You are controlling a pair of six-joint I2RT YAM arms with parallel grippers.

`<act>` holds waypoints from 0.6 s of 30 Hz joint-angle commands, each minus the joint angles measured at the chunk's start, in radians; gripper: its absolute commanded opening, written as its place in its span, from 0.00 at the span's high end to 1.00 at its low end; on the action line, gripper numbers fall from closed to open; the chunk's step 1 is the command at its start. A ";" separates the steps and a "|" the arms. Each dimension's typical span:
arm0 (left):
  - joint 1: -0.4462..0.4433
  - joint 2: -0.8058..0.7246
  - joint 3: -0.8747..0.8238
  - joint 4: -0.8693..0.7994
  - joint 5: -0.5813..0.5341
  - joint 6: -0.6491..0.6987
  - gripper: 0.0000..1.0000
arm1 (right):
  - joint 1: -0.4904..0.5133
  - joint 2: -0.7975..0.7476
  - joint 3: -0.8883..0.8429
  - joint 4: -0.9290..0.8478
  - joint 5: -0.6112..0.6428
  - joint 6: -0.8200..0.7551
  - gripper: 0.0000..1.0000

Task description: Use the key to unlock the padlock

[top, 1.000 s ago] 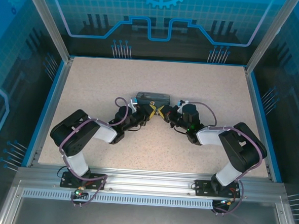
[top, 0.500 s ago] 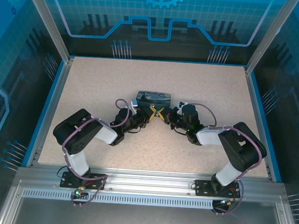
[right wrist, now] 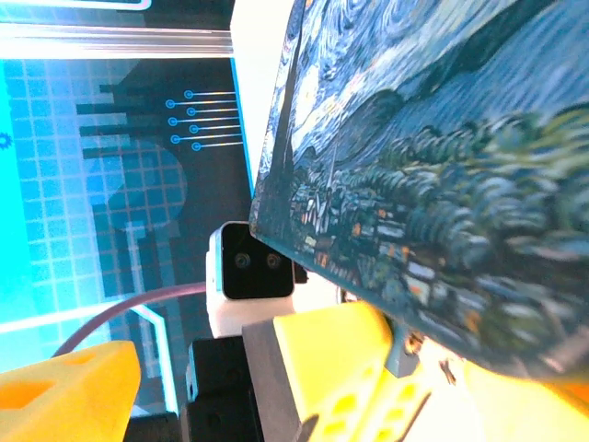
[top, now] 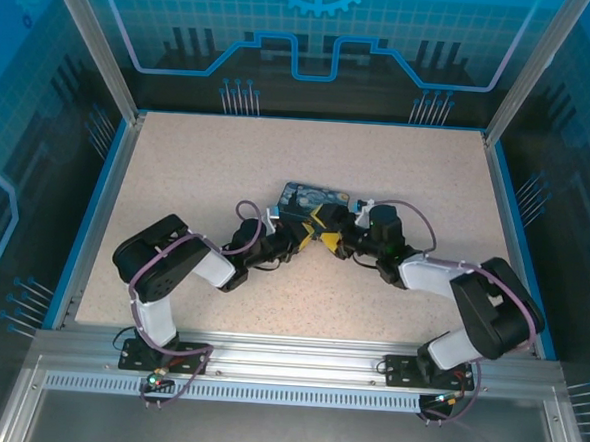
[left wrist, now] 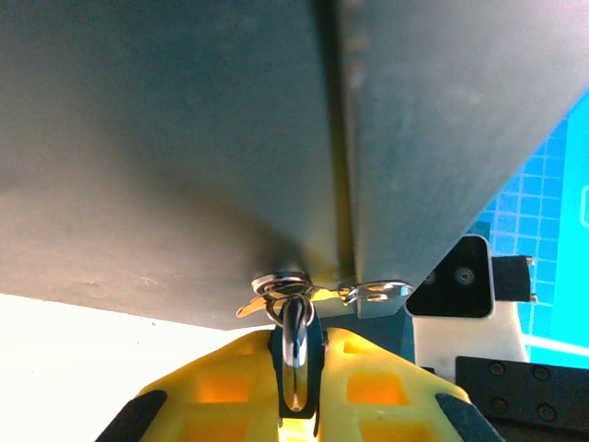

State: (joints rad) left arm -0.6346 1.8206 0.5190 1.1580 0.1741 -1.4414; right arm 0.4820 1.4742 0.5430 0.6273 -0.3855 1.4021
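My right gripper is tipped over against the edge of the box with the key next to one finger, so it should back away, turn and pinch the key (right wrist: 448, 372) from above.
The blue swirl-printed box (top: 312, 198) lies mid-table with its painted face up. In the left wrist view its grey side (left wrist: 184, 138) looms above my left gripper (left wrist: 296, 339), which is shut on the padlock (left wrist: 294, 354), a small blue body with a shiny metal shackle. The padlock's shackle runs up into the metal latch at the box's lower edge. From above, the left gripper (top: 301, 237) holds the padlock at the box's front. My right gripper (top: 325, 230) stands open just right of it; one of its yellow fingers (right wrist: 64, 387) shows clear of the box (right wrist: 442, 157), and the other is partly hidden behind the box's edge.
The speckled table (top: 178, 164) has a blue raised rim (top: 104, 204) and transparent blue walls round it. The two arms meet at the box, and the left gripper's yellow finger (right wrist: 340, 364) and wrist camera (right wrist: 253, 272) sit close before the right wrist.
The right gripper has opened. The box has tipped from its grey side to its painted face and shifted right. Both grippers moved slightly right with it; the left one stays shut on the padlock.
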 commanded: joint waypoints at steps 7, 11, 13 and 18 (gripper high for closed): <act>0.020 0.013 0.025 0.040 0.044 0.001 1.00 | -0.103 -0.200 -0.039 -0.521 -0.097 -0.380 0.11; 0.023 0.010 0.032 0.027 0.052 0.000 1.00 | -0.070 -0.238 0.089 -0.752 -0.008 -0.678 0.24; 0.024 0.005 0.033 0.018 0.054 -0.002 1.00 | -0.027 -0.242 0.159 -0.828 0.048 -0.820 0.32; 0.024 -0.007 0.041 -0.024 0.061 -0.018 1.00 | 0.088 -0.199 0.274 -0.931 0.236 -1.030 0.49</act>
State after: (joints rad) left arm -0.6170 1.8263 0.5301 1.1374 0.2077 -1.4422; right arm 0.5278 1.2610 0.7692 -0.1673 -0.2787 0.5995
